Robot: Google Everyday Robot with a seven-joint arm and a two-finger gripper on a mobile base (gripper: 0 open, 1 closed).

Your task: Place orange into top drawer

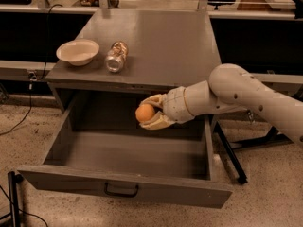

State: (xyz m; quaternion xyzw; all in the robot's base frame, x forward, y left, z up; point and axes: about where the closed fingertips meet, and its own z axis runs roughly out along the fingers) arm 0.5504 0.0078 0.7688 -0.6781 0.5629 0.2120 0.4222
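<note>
My gripper needs to release the orange near the middle of the open top drawer's bare bottom (147, 144), behind the dark handle.
The orange (144, 113) is a small round fruit held between the pale fingers of my gripper (150, 112). The gripper is shut on it and hangs above the open top drawer (127, 190), just below the front edge of the grey table top. The white arm reaches in from the right. The drawer is pulled far out; its grey front panel carries a small dark handle (121, 191). The drawer's inside floor looks bare.
A white bowl (78, 51) and a shiny can (116, 56) lying on its side rest on the grey table top (165, 41) at the left. Black frame legs (229, 152) stand to the right of the drawer. Cables run along the floor at left.
</note>
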